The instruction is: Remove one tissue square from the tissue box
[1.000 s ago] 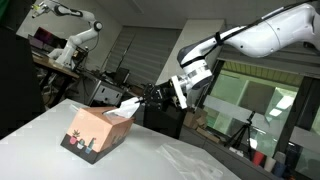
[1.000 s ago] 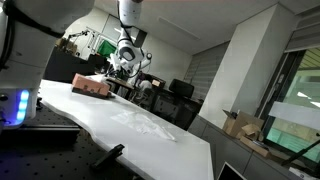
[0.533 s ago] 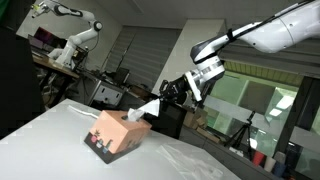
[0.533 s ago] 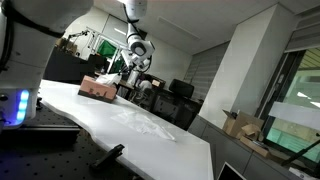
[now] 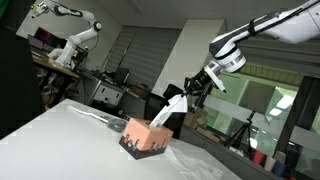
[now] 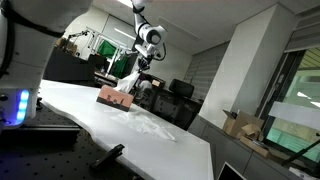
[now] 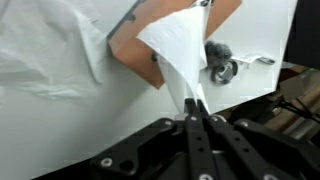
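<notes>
Next, I let go of the white tissue square with my gripper on the crinkled white tissues (image 5: 196, 159) (image 7: 52, 58) next to the pink tissue box.
A pink tissue box (image 5: 146, 139) with a dark patterned base stands on the white table; it also shows in an exterior view (image 6: 115, 98) and in the wrist view (image 7: 150, 40). A white tissue (image 5: 171, 108) stretches from the box top up to my gripper (image 5: 190, 93). In the wrist view the tissue (image 7: 183, 55) runs as a taut cone from the box opening into my gripper (image 7: 191, 108), whose fingers are shut on its tip. The gripper sits up and to the side of the box. The tissue's lower end is still in the box.
The table (image 5: 60, 140) is partly covered with crinkled white tissues. A small metal object (image 7: 219, 66) lies on the table beside the box. Another robot arm (image 5: 70, 25), desks and office chairs (image 6: 180, 92) stand behind the table.
My gripper has moved up and sideways with the tissue in it. The box has been dragged along the table after it, and the tissue has stretched out longer.
</notes>
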